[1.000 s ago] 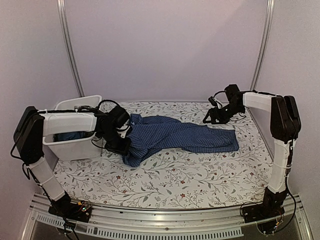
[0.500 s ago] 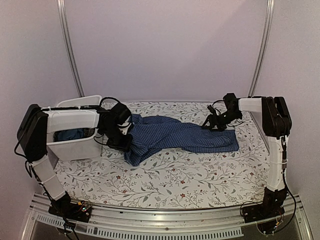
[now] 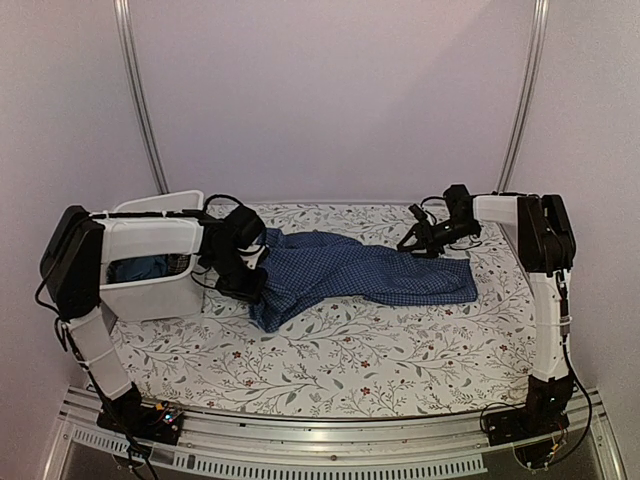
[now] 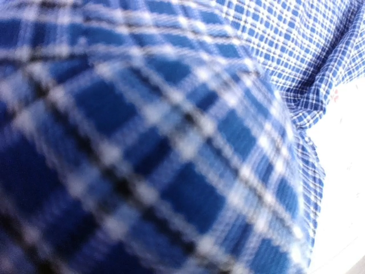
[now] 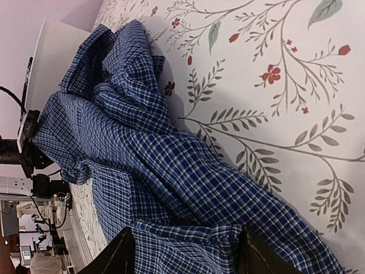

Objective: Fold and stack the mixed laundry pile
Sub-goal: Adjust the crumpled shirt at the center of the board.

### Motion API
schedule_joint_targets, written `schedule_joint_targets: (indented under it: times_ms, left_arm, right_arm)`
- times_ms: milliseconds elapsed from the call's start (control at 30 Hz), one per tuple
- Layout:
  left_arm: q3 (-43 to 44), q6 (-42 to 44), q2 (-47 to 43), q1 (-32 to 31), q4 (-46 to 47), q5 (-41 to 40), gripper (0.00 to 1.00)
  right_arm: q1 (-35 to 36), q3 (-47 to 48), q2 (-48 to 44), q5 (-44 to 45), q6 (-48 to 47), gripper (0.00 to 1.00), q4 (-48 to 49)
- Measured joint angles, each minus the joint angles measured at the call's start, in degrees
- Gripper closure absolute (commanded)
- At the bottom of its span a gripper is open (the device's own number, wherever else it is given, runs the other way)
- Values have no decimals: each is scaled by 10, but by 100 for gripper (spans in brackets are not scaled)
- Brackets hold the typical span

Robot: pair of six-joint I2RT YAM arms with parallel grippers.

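The shirt's end lies doubled in loose layers, so the robot's right gripper should pinch the shirt's raised fold (image 5: 223,238) and pull it out toward the back post before folding.
A blue-and-white checked shirt (image 3: 360,270) lies stretched across the floral tablecloth (image 3: 350,350). My left gripper (image 3: 250,280) is at its left end beside the tub. In the left wrist view blurred checked shirt cloth (image 4: 171,142) fills the frame and hides the fingers. At the shirt's far right edge is my right gripper (image 3: 412,240). Its jaws stand apart in the right wrist view, where the right gripper (image 5: 185,234) has a raised fold of the shirt (image 5: 171,171) between the two dark fingers (image 5: 117,254). A dark blue garment (image 3: 140,268) lies in the tub.
A white plastic tub (image 3: 150,298) stands at the left of the table, right behind my left arm, and its white wall (image 5: 54,63) also shows in the right wrist view. Metal frame posts rise at both back corners. Floral tablecloth (image 5: 285,114) lies bare beside the shirt.
My right arm has swung inward and its gripper has come down onto the shirt's far right edge, with the jaws narrowing a little. The left gripper has hardly moved.
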Motion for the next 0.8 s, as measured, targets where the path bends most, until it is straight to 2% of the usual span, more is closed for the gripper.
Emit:
schedule_joint_targets:
  times_ms: [100, 167, 200, 233, 267, 300, 467, 567, 633, 733, 800]
  left_arm:
    - [3, 1, 5, 2, -1, 2, 100]
    - [4, 2, 9, 3, -1, 2, 100]
    - [5, 3, 12, 3, -1, 2, 100]
    - [5, 3, 13, 4, -1, 3, 100]
    - [5, 3, 14, 5, -1, 4, 97]
    - [5, 3, 14, 7, -1, 6, 95]
    - [-4, -2, 14, 24, 13, 28, 89]
    - [-21, -8, 14, 37, 24, 43, 82]
    - [-29, -12, 14, 43, 28, 49, 76]
    - [-40, -21, 13, 49, 37, 59, 64]
    - [-49, -28, 8, 52, 43, 64, 58]
  right_arm:
    - [1, 4, 2, -32, -6, 55, -2]
    - [2, 4, 2, -49, -12, 56, -5]
    - [2, 3, 2, -56, -15, 51, -8]
    - [3, 3, 2, -59, -18, 41, -10]
    - [3, 2, 2, -63, -19, 32, -11]
    - [3, -1, 1, -64, -19, 27, -11]
    - [3, -36, 0, -46, -29, 27, -7]
    - [4, -37, 0, -34, -30, 36, -8]
    - [5, -36, 0, -32, -30, 48, -9]
    - [9, -36, 0, -39, -35, 70, -7]
    - [13, -35, 0, -45, -33, 79, -7]
